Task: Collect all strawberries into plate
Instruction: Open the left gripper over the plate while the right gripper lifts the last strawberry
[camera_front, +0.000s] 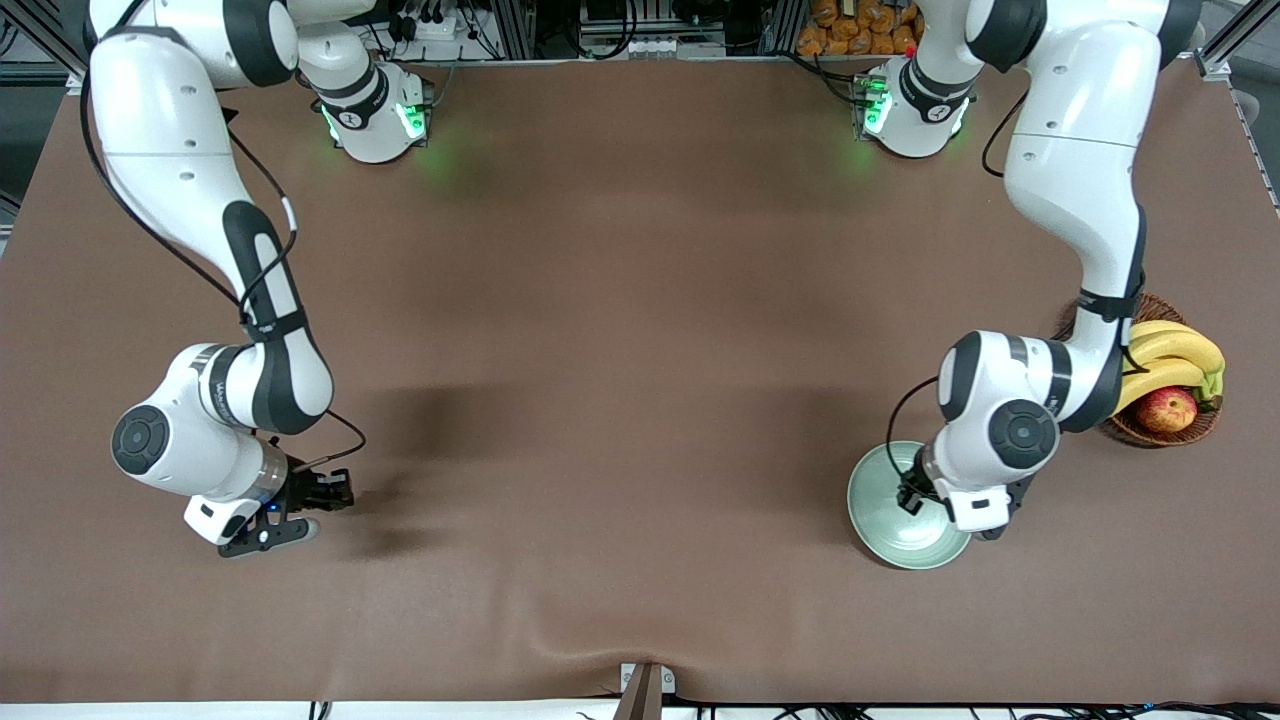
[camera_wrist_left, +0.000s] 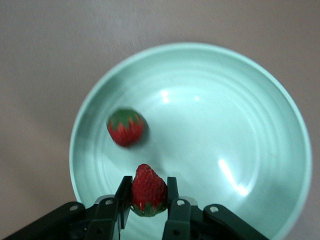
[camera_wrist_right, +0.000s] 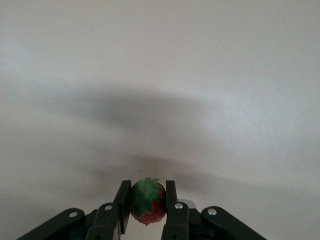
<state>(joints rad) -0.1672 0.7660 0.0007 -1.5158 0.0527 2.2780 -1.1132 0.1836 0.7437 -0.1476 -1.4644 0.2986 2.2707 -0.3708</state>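
The strawberry in my right gripper needs to be let go on the bare brown cloth about midway (camera_front: 600, 390) between my two grippers.
The pale mint-green plate (camera_front: 885, 525) sits near the front camera toward the left arm's end of the table. My left gripper (camera_front: 912, 497) hangs over the plate (camera_wrist_left: 225, 125), and in the left wrist view this gripper (camera_wrist_left: 149, 194) is shut on a red strawberry (camera_wrist_left: 148, 187) with its tip pointing away from the wrist. A second strawberry (camera_wrist_left: 126, 127) lies in the plate. My right gripper (camera_front: 335, 490) is low over bare table toward the right arm's end, and in the right wrist view it (camera_wrist_right: 148, 199) is shut on a third strawberry (camera_wrist_right: 148, 202) with its green cap showing.
A brown wicker basket (camera_front: 1150, 432) stands beside the plate toward the left arm's end, a little farther from the front camera. It holds bananas (camera_front: 1175, 355) and a red-yellow apple (camera_front: 1166, 409). The left arm's elbow hangs over the basket's edge. A brown cloth (camera_front: 620, 350) covers the table.
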